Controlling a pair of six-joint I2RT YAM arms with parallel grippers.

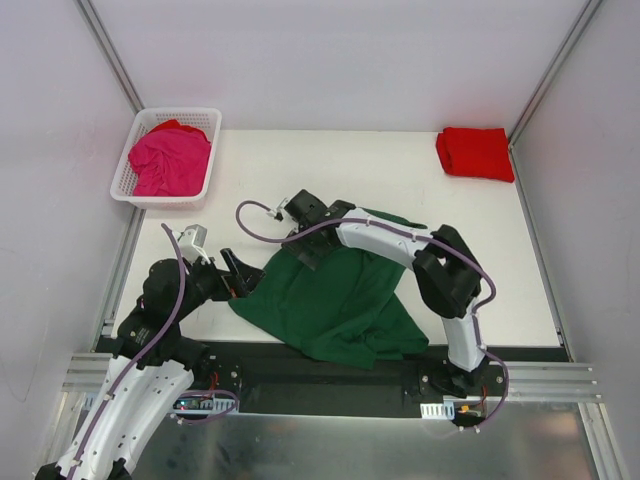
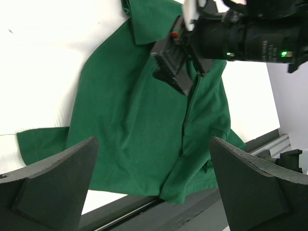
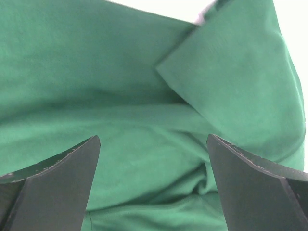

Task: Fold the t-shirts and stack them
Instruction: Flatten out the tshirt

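Observation:
The robot's left gripper will next move down to the dark green t-shirt's corner (image 1: 234, 302) (image 2: 21, 142) that sticks out just below it and close there.
A dark green t-shirt (image 1: 340, 300) lies rumpled on the table at the near edge, part of it hanging over the front rail. It also shows in the left wrist view (image 2: 139, 120) and fills the right wrist view (image 3: 144, 96). My right gripper (image 1: 312, 250) is open just above the shirt's far left part, nothing between its fingers (image 3: 154, 183); it also shows in the left wrist view (image 2: 172, 72). My left gripper (image 1: 245, 278) is open and empty at the shirt's left edge (image 2: 154, 183). A bright red t-shirt (image 1: 475, 153) lies folded at the back right. A magenta pink t-shirt (image 1: 170, 160) is bunched in the basket.
A white plastic lattice basket (image 1: 125, 185) stands at the back left corner. White walls with metal posts close the table on three sides. A black rail (image 1: 330, 375) runs along the near edge between the arm bases.

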